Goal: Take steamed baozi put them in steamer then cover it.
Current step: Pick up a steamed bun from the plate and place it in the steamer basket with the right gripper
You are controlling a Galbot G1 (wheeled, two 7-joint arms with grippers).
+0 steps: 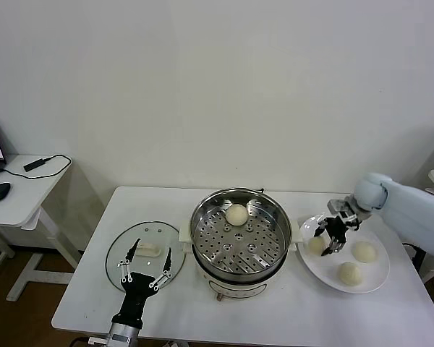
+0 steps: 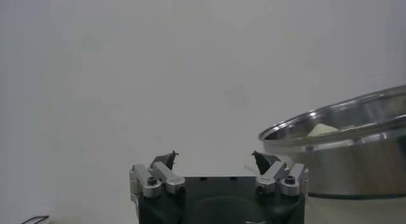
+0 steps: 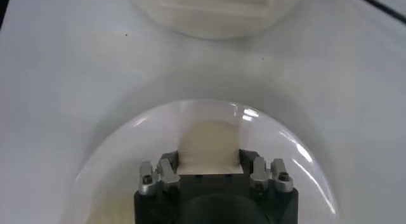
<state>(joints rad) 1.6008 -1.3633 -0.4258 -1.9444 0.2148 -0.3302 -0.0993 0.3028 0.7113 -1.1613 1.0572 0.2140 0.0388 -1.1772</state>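
Observation:
My right gripper has the baozi, still low over the white plate. It will let go of it on the steamer's bottom on the side [image 1: 212, 236] closest to the glass lid.
The steamer [image 1: 235, 238] stands mid-table with one baozi [image 1: 236, 214] on its perforated floor. It also shows in the left wrist view [image 2: 342, 149], with that baozi [image 2: 321, 129] just above the rim. Three baozi lie on the white plate [image 1: 380, 278]: one on the steamer side [image 1: 317, 245] and two others [image 1: 364, 251] [image 1: 349, 272]. My right gripper [image 1: 331, 235] is down on the steamer-side bun. In the right wrist view the gripper [image 3: 209, 171] is shut on that baozi [image 3: 209, 143], low over the plate [image 3: 120, 162]. My left gripper [image 1: 146, 271] [image 2: 214, 160] is open and empty.
A round clear glass lid [image 1: 130, 246] with a white handle lies on the table left of the steamer, under my left gripper. The steamer's cream base [image 3: 216, 9] is close beside the plate. A side table [image 1: 22, 195] with a mouse and a cable stands far left.

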